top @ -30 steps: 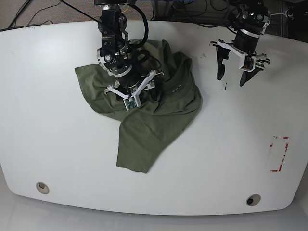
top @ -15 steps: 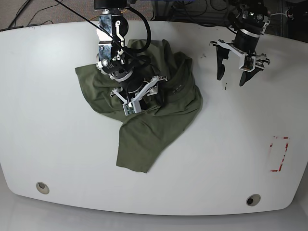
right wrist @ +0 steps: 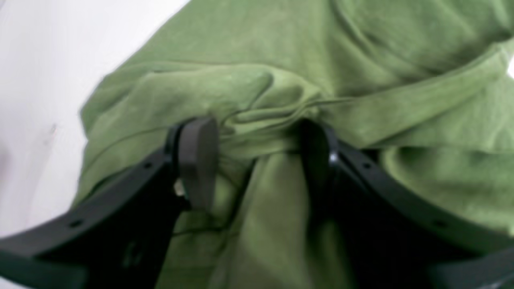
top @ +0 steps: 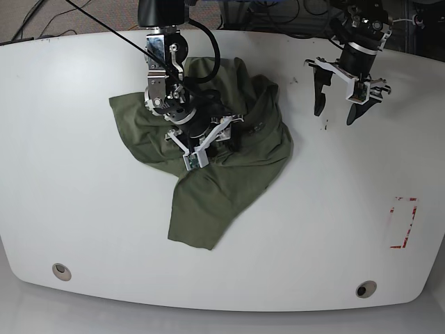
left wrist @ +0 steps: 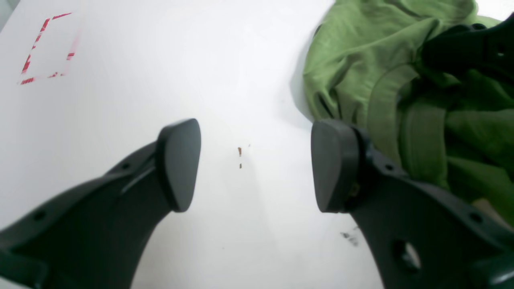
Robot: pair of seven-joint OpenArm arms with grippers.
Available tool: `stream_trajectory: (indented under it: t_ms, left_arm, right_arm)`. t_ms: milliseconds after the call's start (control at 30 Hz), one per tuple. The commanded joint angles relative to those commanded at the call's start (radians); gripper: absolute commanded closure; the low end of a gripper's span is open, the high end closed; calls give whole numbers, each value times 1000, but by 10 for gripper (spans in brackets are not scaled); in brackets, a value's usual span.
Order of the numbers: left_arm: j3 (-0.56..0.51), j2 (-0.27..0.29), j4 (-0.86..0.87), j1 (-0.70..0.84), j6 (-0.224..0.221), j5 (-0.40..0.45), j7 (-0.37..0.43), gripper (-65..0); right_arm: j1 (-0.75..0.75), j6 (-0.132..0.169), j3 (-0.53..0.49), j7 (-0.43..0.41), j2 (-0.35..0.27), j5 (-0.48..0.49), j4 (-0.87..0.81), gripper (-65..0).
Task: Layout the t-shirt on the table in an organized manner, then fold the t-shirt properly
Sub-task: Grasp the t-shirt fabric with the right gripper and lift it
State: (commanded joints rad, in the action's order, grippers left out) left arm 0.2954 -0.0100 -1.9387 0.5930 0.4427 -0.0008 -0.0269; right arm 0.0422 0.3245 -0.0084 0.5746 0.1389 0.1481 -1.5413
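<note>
The robot's left gripper needs to next go to the t-shirt's outer edge (top: pixel 288 143) (left wrist: pixel 315 91), on the side that faces the red tape rectangle, and close there.
The olive-green t-shirt (top: pixel 208 195) lies crumpled on the white table (top: pixel 83 209), left of centre, with one flap trailing toward the front. My right gripper (top: pixel 206 142) is pressed down into the middle of the heap. In the right wrist view the right gripper (right wrist: pixel 259 160) is open, its fingers straddling a bunched ridge of the t-shirt (right wrist: pixel 281 48). My left gripper (top: pixel 334 115) hangs open and empty above bare table at the back right. In the left wrist view the left gripper (left wrist: pixel 255 164) has the t-shirt (left wrist: pixel 361 52) to its right.
A red tape rectangle (top: pixel 403 223) sits near the right edge and also shows in the left wrist view (left wrist: pixel 46 48). Two grommet holes (top: pixel 61 271) (top: pixel 366 289) lie along the front edge. Small dark marks (left wrist: pixel 239 151) lie under the left gripper. Cables run behind the table.
My right gripper has shifted a little to the right over the t-shirt, turned, and sunk into the cloth. The left arm has not moved.
</note>
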Motion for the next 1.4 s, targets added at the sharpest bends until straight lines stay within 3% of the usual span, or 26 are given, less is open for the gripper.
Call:
stream_trajectory:
  t_ms: [67,233,333,433,600,900,1133,1400]
  left_arm:
    - [0,0,0,0,0,0,0,-408]
    - [0,0,0,-2,0,0,0,-408]
    - [0,0,0,-5,0,0,0,-408]
    - [0,0,0,-5,0,0,0,-408]
    - [0,0,0,-6,0,0,0,-408]
    - [-2,-28,0,-8,0,0,0,-408]
    - [-3,-48,0,-8,0,-3,0,-408]
    - [-127,-114,-3,21,0,-8,0,-408]
  right_arm:
    - [-6,-26,0,-2,0,0,2,-322]
    - [-20,-37,0,-2,0,0,3,-304]
    - [-26,-38,-2,-2,0,0,3,-184]
    - [-41,-38,-2,0,-2,0,3,-5]
    - [-38,-38,-3,3,-2,2,-21,0]
    - [44,-32,-87,37,-2,0,-278,0]
    - [92,-31,-94,43,-2,2,-400,0]
    - [68,-31,-95,43,-32,0,-463,0]
